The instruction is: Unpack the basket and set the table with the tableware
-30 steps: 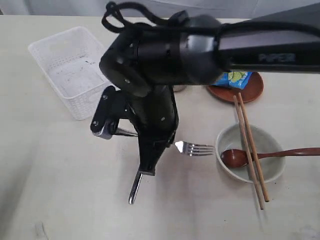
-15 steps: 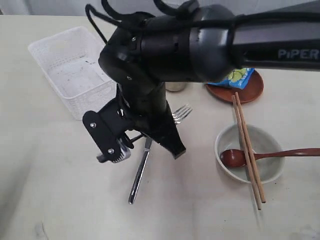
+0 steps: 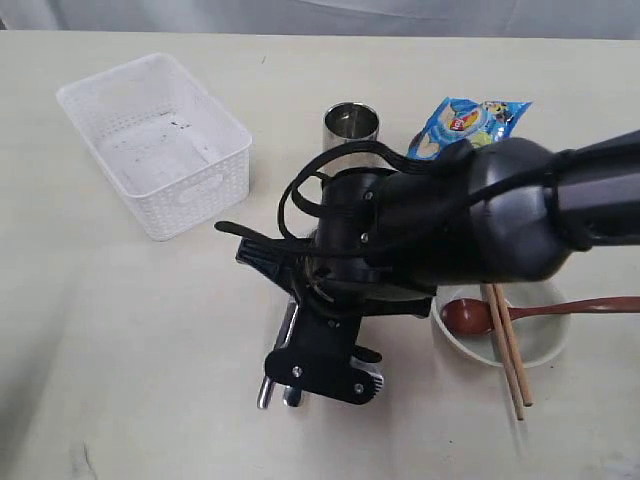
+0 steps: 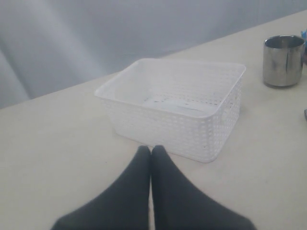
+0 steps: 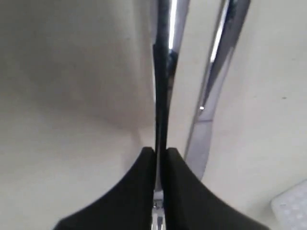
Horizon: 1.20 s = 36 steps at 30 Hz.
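Observation:
The steel fork lies at a slant beside the steel knife, so the robot's right gripper will open, turn around and grip the fork's neck (image 5: 161, 128) to move it clear.
My right gripper (image 5: 160, 151) is shut on the steel fork (image 5: 163, 72), whose thin handle runs out edge-on between the jaws. The steel knife (image 5: 216, 72) lies flat on the table (image 3: 120, 350) right beside the fork, and its handle end (image 3: 265, 392) shows under my right arm. The white basket (image 3: 150, 140) stands empty at the back left. An off-white bowl (image 3: 545, 340) at the right holds the wooden spoon (image 3: 470, 315), with chopsticks (image 3: 510, 360) across it. The steel cup (image 3: 350, 122) stands behind the arm. The plate is hidden. My left gripper (image 4: 151, 149) is shut and empty, short of the basket (image 4: 177, 105).
A blue snack bag (image 3: 470, 122) lies at the back right, next to the cup. My bulky right arm (image 3: 450, 235) covers the middle of the table in the exterior view. The cup (image 4: 283, 60) also shows in the left wrist view, beyond the basket.
My right arm has swung forward and down with the fork. The fork, which lay pointing right toward the bowl, has turned and now runs alongside the knife.

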Each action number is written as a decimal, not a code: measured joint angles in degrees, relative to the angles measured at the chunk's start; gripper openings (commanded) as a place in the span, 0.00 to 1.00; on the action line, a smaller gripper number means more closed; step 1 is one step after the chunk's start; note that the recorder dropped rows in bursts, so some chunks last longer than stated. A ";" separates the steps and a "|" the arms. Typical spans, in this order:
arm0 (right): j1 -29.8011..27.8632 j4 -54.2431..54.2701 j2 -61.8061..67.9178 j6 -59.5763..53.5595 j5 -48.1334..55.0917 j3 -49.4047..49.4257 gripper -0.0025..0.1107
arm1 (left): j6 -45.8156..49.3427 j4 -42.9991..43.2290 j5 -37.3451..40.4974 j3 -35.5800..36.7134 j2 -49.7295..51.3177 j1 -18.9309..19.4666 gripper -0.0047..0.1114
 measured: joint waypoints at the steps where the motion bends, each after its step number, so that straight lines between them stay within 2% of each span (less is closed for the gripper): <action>1: 0.00 -0.51 0.11 -0.23 -2.04 0.00 0.02 | 0.00 0.00 0.00 0.00 0.00 0.00 0.04; 16: -2.02 -1.63 3.39 -0.66 -4.00 0.18 0.02 | 0.00 0.00 0.00 0.00 0.00 0.00 0.04; 19: -2.50 -1.63 3.39 0.30 -4.84 0.18 0.14 | 0.00 0.00 0.00 0.00 0.00 0.00 0.04; 22: -2.50 -1.63 3.39 1.77 -7.36 0.18 0.34 | 0.00 0.00 0.00 0.00 0.00 0.00 0.04; 24: -2.50 -1.63 3.39 2.05 -8.07 0.18 0.42 | 0.00 0.00 0.00 0.00 0.00 0.00 0.04; 32: -2.50 -1.10 3.39 7.77 -6.26 0.18 0.42 | 0.00 0.00 0.00 0.00 0.00 0.00 0.04; 36: -2.50 -1.10 0.28 16.89 -2.88 0.18 0.42 | 0.00 0.00 0.00 0.00 0.00 0.00 0.04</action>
